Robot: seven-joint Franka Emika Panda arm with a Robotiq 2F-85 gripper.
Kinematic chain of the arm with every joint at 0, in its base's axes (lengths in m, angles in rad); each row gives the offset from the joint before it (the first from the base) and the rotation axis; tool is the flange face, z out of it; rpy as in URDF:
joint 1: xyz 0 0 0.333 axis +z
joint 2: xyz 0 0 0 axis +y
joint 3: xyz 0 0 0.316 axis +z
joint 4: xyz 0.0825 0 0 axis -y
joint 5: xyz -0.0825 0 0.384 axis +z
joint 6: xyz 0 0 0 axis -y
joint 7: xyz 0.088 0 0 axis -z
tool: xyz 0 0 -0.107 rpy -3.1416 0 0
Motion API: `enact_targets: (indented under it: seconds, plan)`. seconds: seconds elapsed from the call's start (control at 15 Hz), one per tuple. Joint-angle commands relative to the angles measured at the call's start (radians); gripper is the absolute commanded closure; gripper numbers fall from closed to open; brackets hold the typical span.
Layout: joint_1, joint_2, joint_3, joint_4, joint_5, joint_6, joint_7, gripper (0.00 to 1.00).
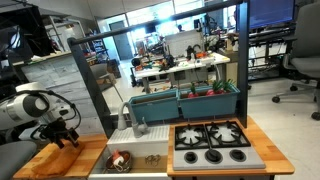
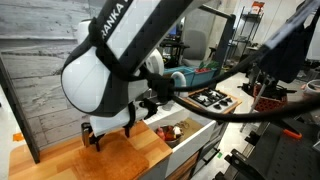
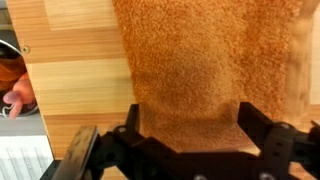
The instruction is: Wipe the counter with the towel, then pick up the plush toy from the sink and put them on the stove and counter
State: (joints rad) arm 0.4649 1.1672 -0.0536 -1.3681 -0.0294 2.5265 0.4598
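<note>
Next, I move my gripper to the metal pot in the sink and close it on the white part of the brown plush toy (image 1: 118,159).
The orange towel (image 3: 205,60) lies flat on the light-brown wooden counter (image 3: 75,95). My gripper (image 3: 190,125) is open and pointed down at the towel's near edge, a black finger on either side of the cloth. In both exterior views the gripper (image 1: 62,137) (image 2: 105,137) is low over the counter section (image 1: 40,160) (image 2: 60,165) beside the white sink (image 1: 148,158) (image 2: 196,130). A pink and orange plush toy (image 1: 118,158) (image 3: 12,85) lies in the sink. The silver-grey stove (image 1: 212,143) (image 2: 215,98) with black burners is on the sink's other side.
A grey faucet (image 1: 127,118) stands behind the sink. Teal bins (image 1: 185,100) sit on the shelf behind the stove. A dark frame post (image 1: 95,85) rises by the counter. A grey plank wall (image 2: 35,70) backs the counter.
</note>
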Motion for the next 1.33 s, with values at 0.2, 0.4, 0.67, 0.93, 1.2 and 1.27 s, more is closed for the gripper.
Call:
enact_targets:
  seconds: [0.2, 0.4, 0.67, 0.93, 1.2, 1.27]
  plan:
    - [0.044, -0.250, -0.106, -0.302, -0.066, -0.057, 0.117, 0.00]
    - [0.032, -0.363, -0.174, -0.444, -0.110, -0.012, 0.195, 0.00]
    - [-0.016, -0.314, -0.144, -0.361, -0.125, -0.056, 0.180, 0.00]
    - [-0.007, -0.269, -0.132, -0.344, -0.127, -0.007, 0.191, 0.00]
    - [-0.022, -0.218, -0.167, -0.351, -0.144, 0.030, 0.184, 0.00]
    - [-0.038, -0.205, -0.167, -0.351, -0.136, 0.040, 0.176, 0.00]
